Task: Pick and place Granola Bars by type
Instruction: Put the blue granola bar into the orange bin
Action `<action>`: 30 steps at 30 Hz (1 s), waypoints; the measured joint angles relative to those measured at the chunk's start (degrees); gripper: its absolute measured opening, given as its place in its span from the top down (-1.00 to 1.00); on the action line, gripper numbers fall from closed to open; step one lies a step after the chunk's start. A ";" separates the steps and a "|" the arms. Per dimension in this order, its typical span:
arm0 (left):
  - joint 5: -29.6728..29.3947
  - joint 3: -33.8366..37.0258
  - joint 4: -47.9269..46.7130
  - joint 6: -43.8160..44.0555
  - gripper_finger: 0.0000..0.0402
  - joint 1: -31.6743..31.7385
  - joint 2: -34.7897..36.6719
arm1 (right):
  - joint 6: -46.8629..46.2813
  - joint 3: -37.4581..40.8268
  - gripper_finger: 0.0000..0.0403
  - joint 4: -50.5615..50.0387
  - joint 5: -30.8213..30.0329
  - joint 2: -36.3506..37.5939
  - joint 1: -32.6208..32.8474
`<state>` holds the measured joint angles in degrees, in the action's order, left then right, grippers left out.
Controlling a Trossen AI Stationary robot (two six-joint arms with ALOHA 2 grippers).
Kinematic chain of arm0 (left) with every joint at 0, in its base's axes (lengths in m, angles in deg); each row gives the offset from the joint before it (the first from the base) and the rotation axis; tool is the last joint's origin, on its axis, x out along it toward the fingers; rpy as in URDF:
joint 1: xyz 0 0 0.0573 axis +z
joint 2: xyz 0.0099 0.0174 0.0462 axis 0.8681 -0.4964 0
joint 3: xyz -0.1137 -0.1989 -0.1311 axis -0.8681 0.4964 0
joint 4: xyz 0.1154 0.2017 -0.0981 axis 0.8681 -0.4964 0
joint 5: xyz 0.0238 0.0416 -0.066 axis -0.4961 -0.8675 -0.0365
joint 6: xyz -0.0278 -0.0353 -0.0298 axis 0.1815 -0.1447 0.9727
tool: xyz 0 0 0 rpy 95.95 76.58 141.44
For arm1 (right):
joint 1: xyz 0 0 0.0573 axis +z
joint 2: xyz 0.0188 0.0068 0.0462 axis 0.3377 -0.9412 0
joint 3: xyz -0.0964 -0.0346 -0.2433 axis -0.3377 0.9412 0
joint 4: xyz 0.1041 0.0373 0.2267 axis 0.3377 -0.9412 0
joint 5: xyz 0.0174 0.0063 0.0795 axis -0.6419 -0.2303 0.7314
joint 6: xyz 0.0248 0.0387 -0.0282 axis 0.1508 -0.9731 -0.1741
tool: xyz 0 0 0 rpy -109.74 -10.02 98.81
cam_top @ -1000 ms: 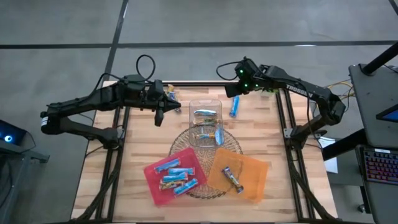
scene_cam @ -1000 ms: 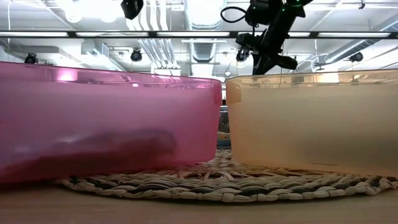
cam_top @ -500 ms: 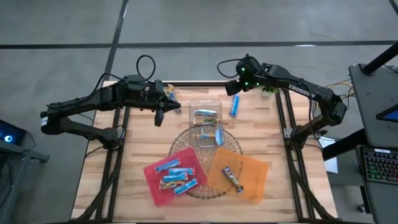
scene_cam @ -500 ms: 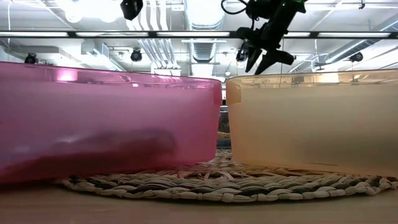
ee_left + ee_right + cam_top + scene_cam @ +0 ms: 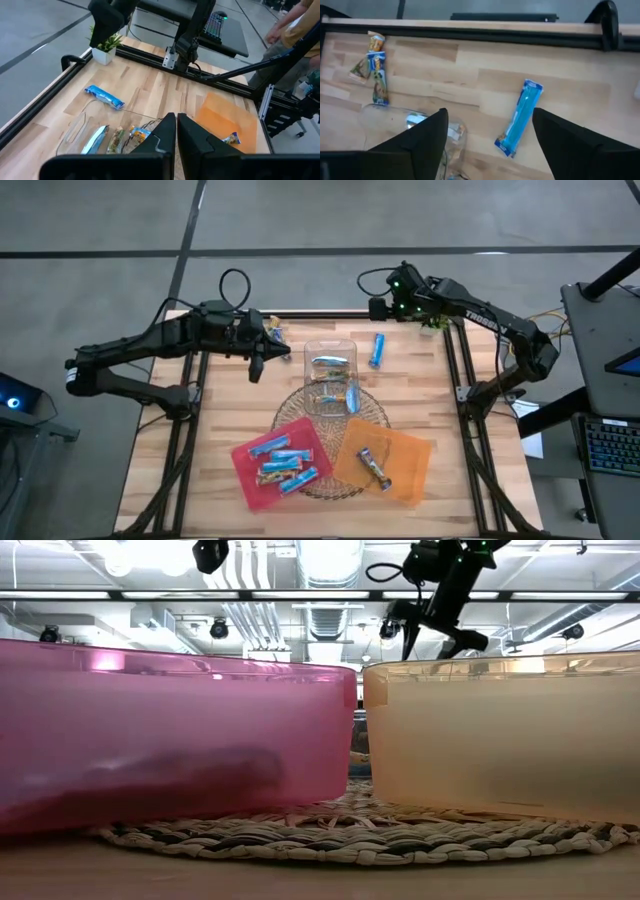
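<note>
The loose light blue granola bar lies beside the clear box, and my right gripper will close on the near end (image 5: 375, 360) (image 5: 512, 135) of that bar.
One light blue granola bar (image 5: 377, 350) (image 5: 519, 117) lies flat on the wood near the table's far edge. My right gripper (image 5: 379, 308) (image 5: 489, 113) hangs open above and just beyond it, touching nothing. More bars lie in the clear box (image 5: 330, 367), in the pink tray (image 5: 277, 461), in the orange tray (image 5: 384, 461), and loose at the far left (image 5: 272, 332). My left gripper (image 5: 257, 370) (image 5: 176, 125) is shut and empty, held above the table left of the clear box.
The two trays and the clear box sit on a round woven mat (image 5: 296, 406) at mid-table. A small potted plant (image 5: 432, 323) stands at the far right corner. The black frame rails (image 5: 456, 370) run along the table's edges. A person (image 5: 292, 25) stands beyond the table.
My right gripper has opened wide, rolled a little, and drawn back toward the table's far edge, away from the lone blue bar. The bar has stayed where it lay.
</note>
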<state>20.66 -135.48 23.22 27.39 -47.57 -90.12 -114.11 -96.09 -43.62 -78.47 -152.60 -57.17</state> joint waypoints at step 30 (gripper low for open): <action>0.00 0.00 -1.82 1.77 1.00 0.00 -0.20 | -4.48 0.11 -0.25 -8.81 3.65 -21.22 0.09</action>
<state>20.66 -135.48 21.39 29.16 -47.57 -90.31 -118.59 -95.98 -52.43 -74.82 -173.82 -57.08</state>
